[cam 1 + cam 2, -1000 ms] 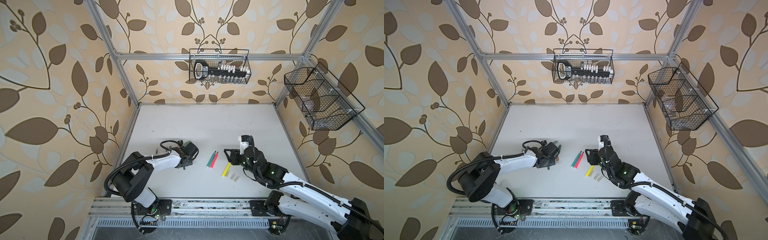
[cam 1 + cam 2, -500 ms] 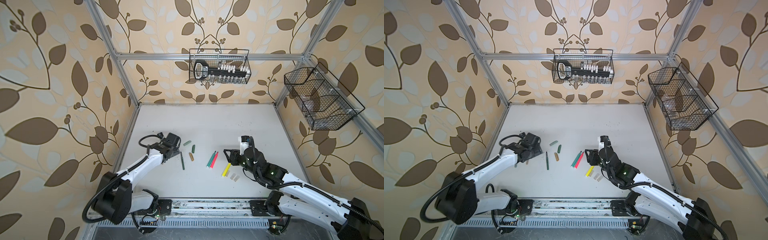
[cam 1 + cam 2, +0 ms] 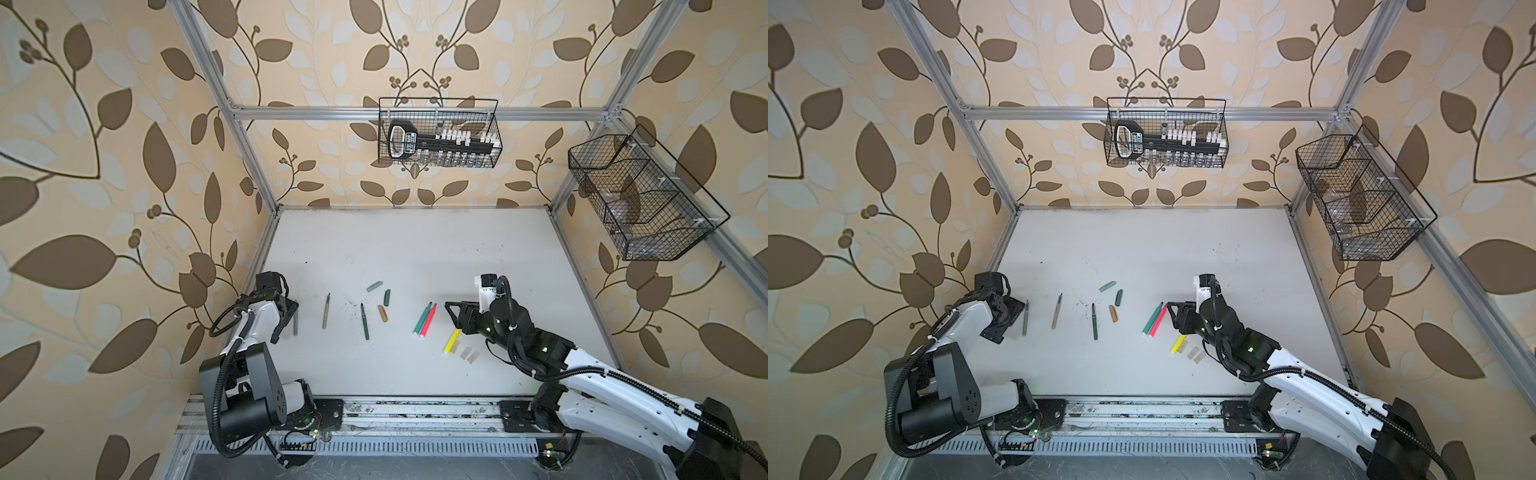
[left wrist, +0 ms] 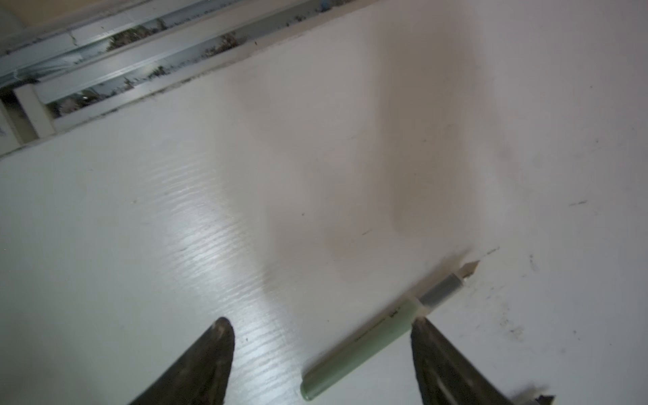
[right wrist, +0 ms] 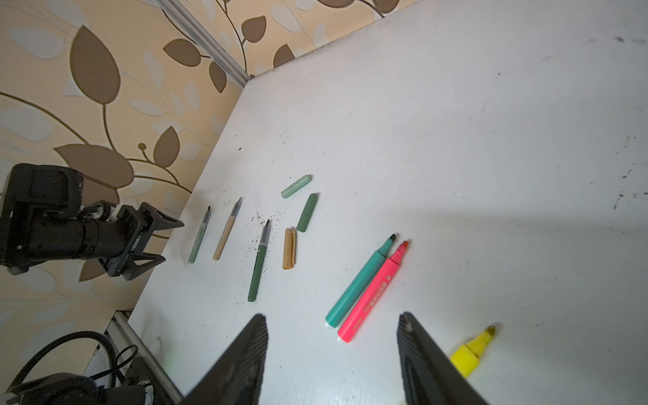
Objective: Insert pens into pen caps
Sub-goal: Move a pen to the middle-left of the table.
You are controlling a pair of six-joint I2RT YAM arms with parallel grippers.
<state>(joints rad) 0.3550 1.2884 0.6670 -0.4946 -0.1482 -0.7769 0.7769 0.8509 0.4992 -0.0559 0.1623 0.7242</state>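
Note:
The robot's left gripper will next move the light green pen over beside the tan pen, and only then go to the dark green pen (image 3: pixel 365 321).
Three thin pens lie on the white table: grey-green (image 3: pixel 295 324), tan (image 3: pixel 325 316) and dark green (image 3: pixel 364 321). Sage (image 3: pixel 374 286), dark green (image 3: pixel 387 297) and tan (image 3: pixel 382 313) pen caps lie beyond them. My left gripper (image 4: pixel 322 324) is open low over the table, and the grey-green pen (image 4: pixel 368 345) lies loose between its fingers, close to one. My right gripper (image 5: pixel 331 317) is open just short of the green pen (image 5: pixel 357 284) and pink pen (image 5: pixel 373 294). The yellow pen (image 3: pixel 452 341) and three clear caps (image 3: pixel 468 354) lie beside it.
Aluminium frame posts and patterned walls close in the table (image 3: pixel 415 257); the left gripper (image 3: pixel 286 323) works near the left edge rail. Wire baskets hang on the back wall (image 3: pixel 438 133) and right wall (image 3: pixel 640 199). A metal rail (image 3: pixel 415 415) runs along the front.
My left arm has swung from the table's middle to the left edge and its jaws have opened; the grey-green pen now lies free. The right gripper has hardly moved, its jaws slightly wider.

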